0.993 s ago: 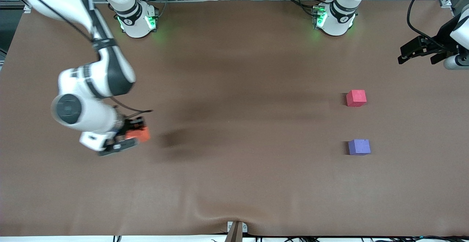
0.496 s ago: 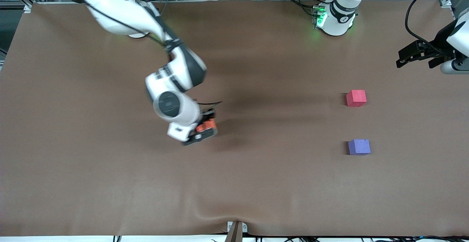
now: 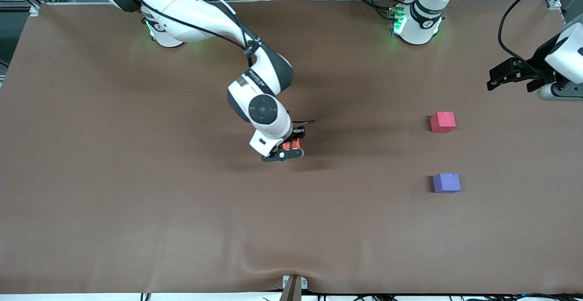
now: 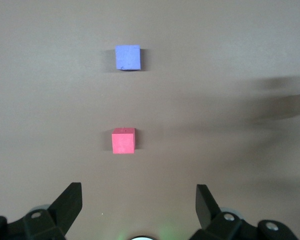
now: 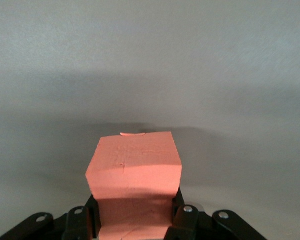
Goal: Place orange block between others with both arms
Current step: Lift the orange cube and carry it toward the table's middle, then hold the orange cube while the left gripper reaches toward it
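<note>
Next, my right gripper sets the orange block on the brown cloth in the middle of the table, slightly nearer the two cubes [image 3: 303,143].
The orange block [image 3: 290,145] [image 5: 133,170] is clamped in my right gripper [image 3: 288,148] [image 5: 133,220], which is shut on it over the middle of the brown table, just above the cloth. The red-pink cube [image 3: 442,122] [image 4: 123,141] and the purple-blue cube [image 3: 446,183] [image 4: 127,57] lie toward the left arm's end, the purple-blue one nearer the front camera, with a gap between them. My left gripper [image 3: 514,74] [image 4: 138,202] hangs open and empty over the table's end, above and beside the red-pink cube.
The brown cloth [image 3: 136,210] covers the whole table, with a small wrinkle near its front edge [image 3: 255,264]. Both arm bases [image 3: 416,23] stand along the table's edge farthest from the front camera. A clamp [image 3: 294,285] sits at the front edge.
My right arm has swept from its own end of the table to the middle, carrying the orange block toward the two cubes. The left gripper has drifted slightly toward the cubes.
</note>
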Controlling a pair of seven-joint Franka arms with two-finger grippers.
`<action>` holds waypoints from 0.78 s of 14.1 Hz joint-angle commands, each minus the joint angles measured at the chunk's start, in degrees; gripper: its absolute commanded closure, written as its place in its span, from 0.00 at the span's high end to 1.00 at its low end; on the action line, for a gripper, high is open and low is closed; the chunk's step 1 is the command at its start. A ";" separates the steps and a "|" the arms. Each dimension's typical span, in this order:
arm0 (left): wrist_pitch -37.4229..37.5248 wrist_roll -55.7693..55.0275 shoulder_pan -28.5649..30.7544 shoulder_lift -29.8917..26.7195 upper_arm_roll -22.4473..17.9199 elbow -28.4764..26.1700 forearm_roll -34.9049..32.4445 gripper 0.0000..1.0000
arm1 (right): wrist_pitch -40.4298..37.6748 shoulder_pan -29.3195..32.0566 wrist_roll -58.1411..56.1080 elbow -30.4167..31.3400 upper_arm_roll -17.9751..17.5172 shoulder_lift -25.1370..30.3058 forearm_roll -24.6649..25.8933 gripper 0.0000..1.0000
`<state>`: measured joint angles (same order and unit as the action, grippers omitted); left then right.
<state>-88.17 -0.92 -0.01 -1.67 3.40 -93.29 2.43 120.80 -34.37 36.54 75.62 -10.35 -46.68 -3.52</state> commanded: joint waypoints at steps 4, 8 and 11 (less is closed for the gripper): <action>-2.27 -2.05 -0.34 1.75 3.09 0.30 -1.38 1.00 | -0.74 -2.80 7.23 -6.01 0.59 -5.00 -0.44 0.00; -5.43 -7.15 -0.43 4.21 7.49 0.74 -2.43 1.00 | -0.83 -3.60 11.18 -6.71 0.77 -6.23 0.00 0.00; -7.63 -7.34 -1.21 5.97 7.76 0.83 -2.08 1.00 | -0.92 -3.86 11.62 -6.71 1.29 -6.75 0.18 0.01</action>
<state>-94.67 -7.42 -0.67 3.33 10.98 -93.29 1.31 120.77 -37.15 46.68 71.58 -10.07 -51.67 -3.49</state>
